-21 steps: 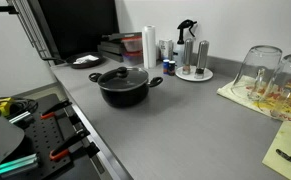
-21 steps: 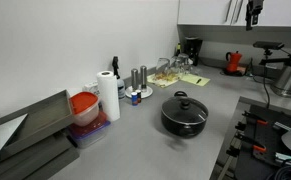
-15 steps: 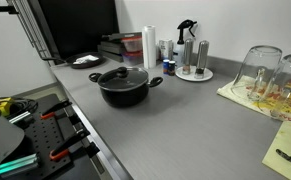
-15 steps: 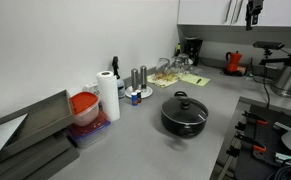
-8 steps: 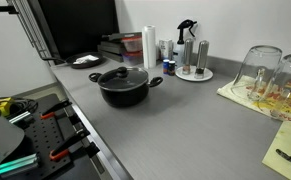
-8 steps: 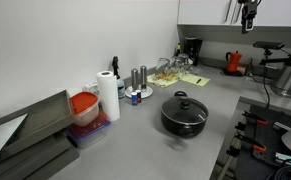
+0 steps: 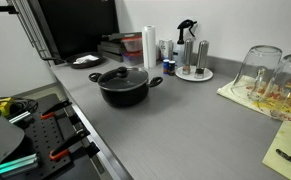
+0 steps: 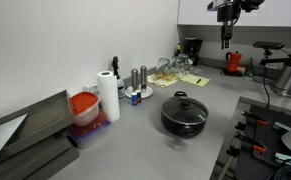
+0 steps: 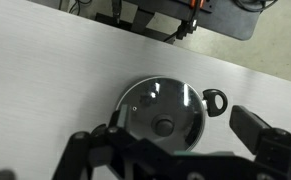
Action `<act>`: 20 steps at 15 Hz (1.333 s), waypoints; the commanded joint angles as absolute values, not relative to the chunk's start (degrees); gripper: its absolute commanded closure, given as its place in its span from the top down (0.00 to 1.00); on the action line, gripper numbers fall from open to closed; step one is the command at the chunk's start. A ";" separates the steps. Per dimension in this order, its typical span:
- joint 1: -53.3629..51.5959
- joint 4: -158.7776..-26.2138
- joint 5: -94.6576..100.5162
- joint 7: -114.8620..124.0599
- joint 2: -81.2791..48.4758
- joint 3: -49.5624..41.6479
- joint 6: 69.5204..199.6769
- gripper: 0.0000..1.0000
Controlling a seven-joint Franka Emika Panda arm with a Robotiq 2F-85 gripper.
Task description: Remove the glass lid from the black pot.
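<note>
The glass lid's black knob (image 7: 123, 72) (image 9: 164, 127) lets my gripper lift the lid off the black pot, so I will go there next and close my gripper on it.
The black pot (image 7: 124, 90) stands on the grey counter, and it shows in both exterior views (image 8: 184, 118). The glass lid (image 7: 122, 75) with its black knob sits on the pot (image 8: 185, 104). In the wrist view I look straight down on the lid (image 9: 150, 100) and one pot handle (image 9: 216, 100). My gripper (image 9: 165, 131) is open, with its fingers spread wide to either side of the lid in that view. In an exterior view the gripper (image 8: 224, 40) hangs high above the counter, well apart from the pot.
A paper towel roll (image 8: 108, 95), a red-lidded container (image 8: 84, 108), grinders on a tray (image 7: 194, 60), overturned glass jars (image 7: 269, 75) and a small dark dish (image 7: 86, 61) stand round the pot. A black work surface with orange clamps (image 7: 45, 130) borders the counter.
In an exterior view the gripper has moved from the top right corner leftward and lower, toward the space above the pot. Pot and lid have not moved.
</note>
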State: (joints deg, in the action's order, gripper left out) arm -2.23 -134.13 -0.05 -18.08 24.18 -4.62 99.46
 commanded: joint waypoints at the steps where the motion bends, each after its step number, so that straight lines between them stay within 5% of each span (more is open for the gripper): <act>1: -3.26 -134.98 0.35 -17.55 18.91 -2.44 106.75 1.00; 20: -3.23 -132.84 0.49 -12.20 -9.88 2.56 137.17 1.00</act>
State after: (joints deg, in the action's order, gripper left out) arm -3.25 -134.62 0.02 -13.77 -6.72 1.64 135.54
